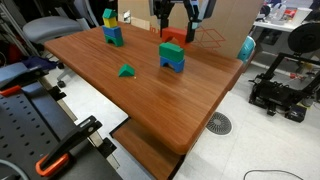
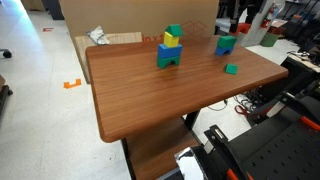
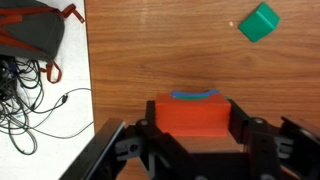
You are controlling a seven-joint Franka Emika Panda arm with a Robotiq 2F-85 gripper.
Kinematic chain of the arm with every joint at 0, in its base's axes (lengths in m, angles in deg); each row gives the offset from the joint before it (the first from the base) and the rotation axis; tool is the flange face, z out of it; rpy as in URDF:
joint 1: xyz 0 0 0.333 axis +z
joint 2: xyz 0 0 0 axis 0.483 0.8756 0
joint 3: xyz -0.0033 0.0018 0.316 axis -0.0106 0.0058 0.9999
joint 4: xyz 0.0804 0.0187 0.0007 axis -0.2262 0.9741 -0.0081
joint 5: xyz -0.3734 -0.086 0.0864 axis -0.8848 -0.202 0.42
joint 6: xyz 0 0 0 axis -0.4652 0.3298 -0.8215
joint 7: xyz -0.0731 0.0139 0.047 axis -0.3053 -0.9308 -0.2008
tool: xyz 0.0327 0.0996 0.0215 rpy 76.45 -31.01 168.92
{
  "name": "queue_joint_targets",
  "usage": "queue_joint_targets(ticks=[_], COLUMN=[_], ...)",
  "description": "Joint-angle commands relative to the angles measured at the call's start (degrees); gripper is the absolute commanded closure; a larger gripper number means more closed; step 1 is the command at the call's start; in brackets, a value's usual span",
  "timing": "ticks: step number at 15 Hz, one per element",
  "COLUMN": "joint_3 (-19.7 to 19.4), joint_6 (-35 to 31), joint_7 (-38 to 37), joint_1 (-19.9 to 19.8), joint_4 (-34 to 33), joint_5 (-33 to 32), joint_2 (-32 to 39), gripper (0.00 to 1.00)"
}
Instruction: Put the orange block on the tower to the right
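My gripper needs to release the orange block on top of the tower's green block (image 1: pixel 172 42) (image 3: pixel 193 112), stacked over the blue one.
The orange block (image 3: pixel 190 115) sits between my gripper's (image 3: pixel 192 125) two black fingers, which press on its left and right sides. A sliver of the green and blue tower (image 3: pixel 195 95) shows just beyond it in the wrist view. In an exterior view the orange block (image 1: pixel 172 37) is just above the tower's green block (image 1: pixel 172 50), which rests on the blue one (image 1: pixel 173 64), with the gripper (image 1: pixel 172 28) around it. The same tower (image 2: pixel 226 44) stands at the table's far right in an exterior view; I cannot tell whether the orange block rests on it.
A second stack with a teal top and yellow piece (image 1: pixel 112 30) (image 2: pixel 170 50) stands apart on the wooden table (image 1: pixel 150 95). A small green triangular piece (image 1: pixel 126 71) (image 2: pixel 232 69) (image 3: pixel 260 22) lies loose. A bag and cables (image 3: pixel 30 60) lie on the floor beyond the table edge.
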Motion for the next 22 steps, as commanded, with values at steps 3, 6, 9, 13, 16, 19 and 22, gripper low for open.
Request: queue_joint_targets(ticks=[3, 6, 9, 13, 16, 19, 22], joint_3=[0.65, 0.72, 0.68, 0.72, 0.74, 0.80, 0.89], joint_6=[2.55, 3.09, 3.45, 4.34, 6.34, 7.22, 6.37], joint_7=[0.46, 0.31, 0.31, 0.79, 0.65, 0.79, 0.90], joint_1=[0.98, 1.42, 1.47, 1.06, 1.06, 1.02, 0.99], joint_4=[-2.72, -3.49, -4.49, -5.83, -7.08, -7.16, -5.41], joint_5=[1.27, 1.16, 1.20, 1.57, 1.61, 1.61, 1.61], joint_2=[1.64, 2.68, 3.68, 4.53, 5.33, 5.24, 3.50], gripper=[0.58, 0.58, 0.58, 0.58, 0.08, 0.00, 0.00])
